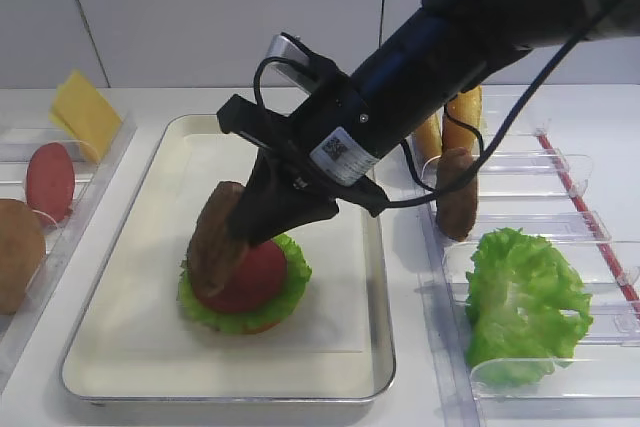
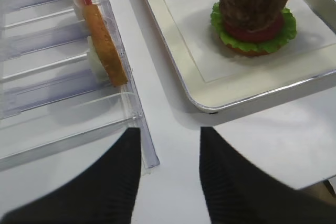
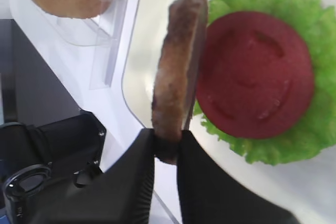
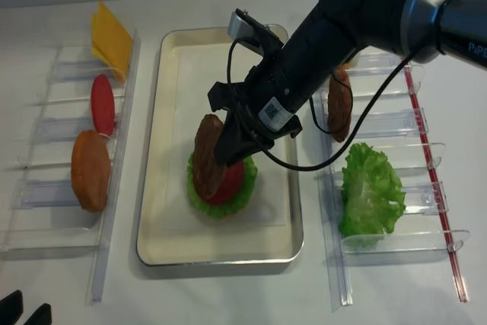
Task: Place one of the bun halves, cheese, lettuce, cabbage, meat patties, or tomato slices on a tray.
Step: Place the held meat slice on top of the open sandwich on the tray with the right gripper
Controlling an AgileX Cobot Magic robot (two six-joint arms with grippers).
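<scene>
The red tomato slice (image 4: 218, 170) (image 3: 257, 74) lies on the lettuce, and I need to let go of the meat patty on it with my right gripper.
My right gripper (image 3: 168, 137) is shut on the edge of a rough brown meat patty (image 3: 178, 61). The patty (image 1: 215, 237) stands on edge, tilted, over the left side of a stack on the cream tray (image 1: 130, 337). That stack shows a red tomato slice (image 1: 255, 277) lying on frilly lettuce (image 1: 290, 292), with a bun edge under it. In the high views the right gripper (image 4: 228, 146) reaches in from the upper right. My left gripper (image 2: 170, 135) is open and holds nothing, high over the white table beside the tray's corner (image 2: 220, 90).
A clear rack on the left holds cheese (image 1: 85, 112), a tomato slice (image 1: 50, 182) and a golden-brown bun half (image 1: 18, 252). The right rack holds lettuce (image 1: 525, 302), another patty (image 1: 455, 192) and bun halves (image 1: 462, 117). The rack end (image 2: 147, 150) lies near my left fingers.
</scene>
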